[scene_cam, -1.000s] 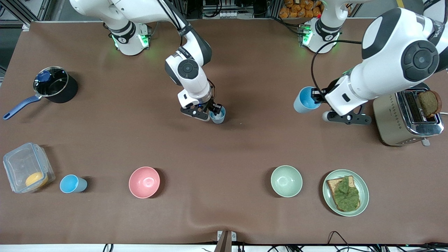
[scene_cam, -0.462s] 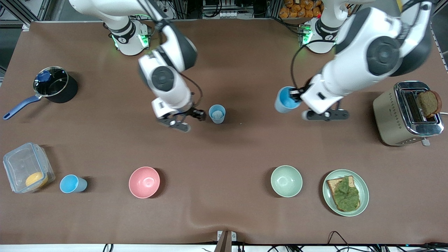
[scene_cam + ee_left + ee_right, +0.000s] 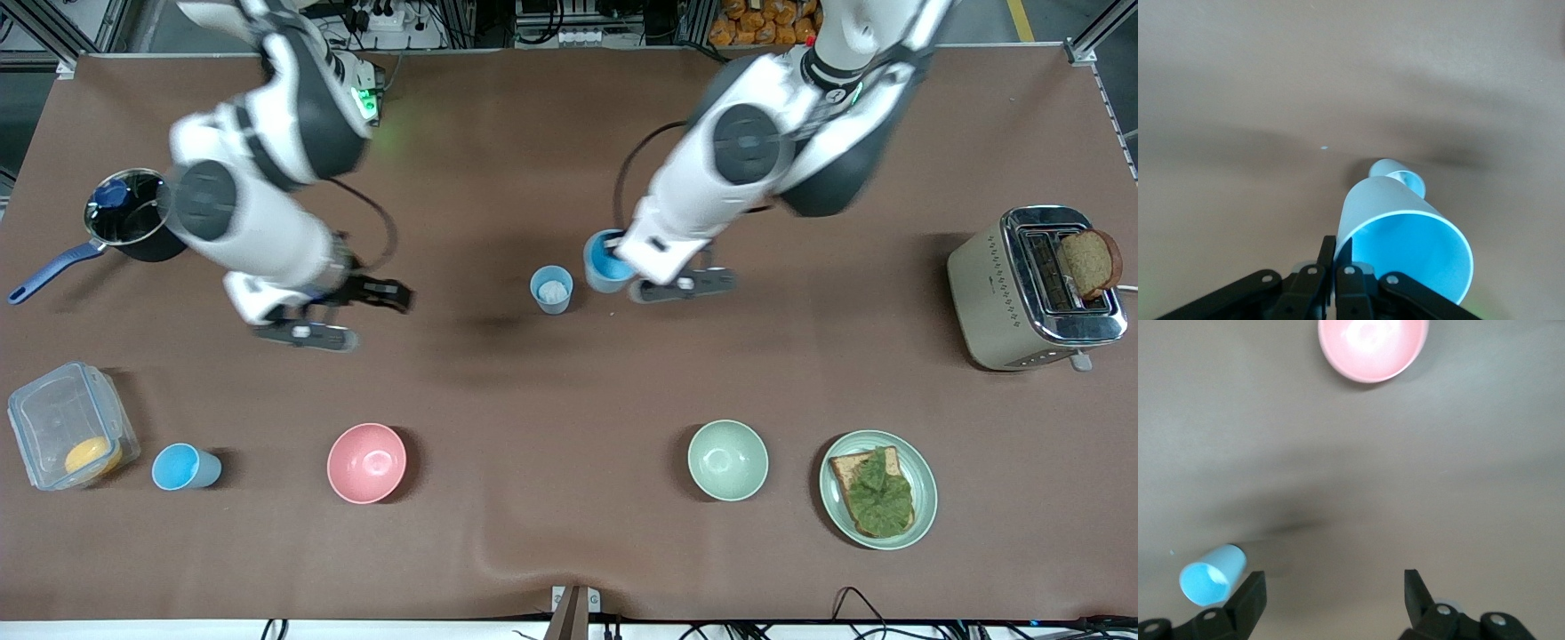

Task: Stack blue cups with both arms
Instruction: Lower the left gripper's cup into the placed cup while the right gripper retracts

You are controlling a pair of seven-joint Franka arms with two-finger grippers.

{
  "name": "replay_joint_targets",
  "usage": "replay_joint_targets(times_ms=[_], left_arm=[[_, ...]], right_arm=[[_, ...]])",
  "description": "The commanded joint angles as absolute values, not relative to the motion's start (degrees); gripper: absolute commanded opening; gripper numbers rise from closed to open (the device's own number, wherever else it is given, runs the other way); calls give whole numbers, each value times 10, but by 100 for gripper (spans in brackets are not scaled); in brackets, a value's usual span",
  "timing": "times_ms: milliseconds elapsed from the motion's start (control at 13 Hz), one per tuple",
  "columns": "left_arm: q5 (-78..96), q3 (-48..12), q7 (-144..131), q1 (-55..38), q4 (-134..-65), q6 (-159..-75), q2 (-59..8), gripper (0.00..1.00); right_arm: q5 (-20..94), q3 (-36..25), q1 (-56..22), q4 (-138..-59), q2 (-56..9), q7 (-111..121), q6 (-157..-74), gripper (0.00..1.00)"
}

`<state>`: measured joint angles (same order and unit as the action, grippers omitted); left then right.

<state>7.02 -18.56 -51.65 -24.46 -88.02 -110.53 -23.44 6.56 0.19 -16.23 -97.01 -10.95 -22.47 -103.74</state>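
Note:
The robot's left gripper will release its blue cup, now tilted well above the table, inside the upright blue cup (image 3: 551, 288) (image 3: 1409, 180) in the middle of the table.
A blue cup (image 3: 551, 289) with a whitish inside stands upright mid-table. My left gripper (image 3: 621, 257) is shut on the rim of a second blue cup (image 3: 605, 261), held tilted well above the table beside the standing one. In the left wrist view my left gripper (image 3: 1335, 257) pinches the held cup's (image 3: 1405, 243) wall, with the standing cup (image 3: 1397, 176) just past it. My right gripper (image 3: 389, 294) is open and empty, toward the right arm's end. A third blue cup (image 3: 184, 467) stands near the front edge; the mid-table cup also shows in the right wrist view (image 3: 1208, 577), beside my open right gripper (image 3: 1335, 590).
A pink bowl (image 3: 366, 462), a pale green bowl (image 3: 727, 460) and a plate with toast (image 3: 877, 489) line the front. A clear container (image 3: 67, 427) sits by the third cup. A pot (image 3: 138, 218) and a toaster (image 3: 1031, 293) stand at the table's ends.
My right gripper let go of the whitish-inside cup, opened and swung away toward its own end. My left arm carried its cup across to beside the standing cup.

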Motion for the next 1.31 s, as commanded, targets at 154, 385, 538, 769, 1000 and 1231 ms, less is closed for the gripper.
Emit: replay_joint_targets(times_ms=[154,385,538,769,1000,1231], left_arm=[[-2,-180,-620,-306,-867,-1155,-291,0],[-11,-180,-640,-324,-867,-1170,-311,0],[-14,-179,-640,-331,-867,-1172,-327,0],[-27,-179,-640,-336,-869,-1195,-337,0],[-28,-180,-639,-339,-869,-1203,-352,0],[-33,-179,-639,-347,-869,-1214,-369,0]], right_arm=[[68,14,-26,-901,-60,-101,-928,100],[61,15,26,-854,-64,-71,-915,100],[60,14,44,-854,-58,-17,-876,100],[60,15,56,-860,-64,-9,-882,100],[60,15,54,-867,-66,-8,-892,100],[60,17,47,-873,-74,-8,-903,100]])
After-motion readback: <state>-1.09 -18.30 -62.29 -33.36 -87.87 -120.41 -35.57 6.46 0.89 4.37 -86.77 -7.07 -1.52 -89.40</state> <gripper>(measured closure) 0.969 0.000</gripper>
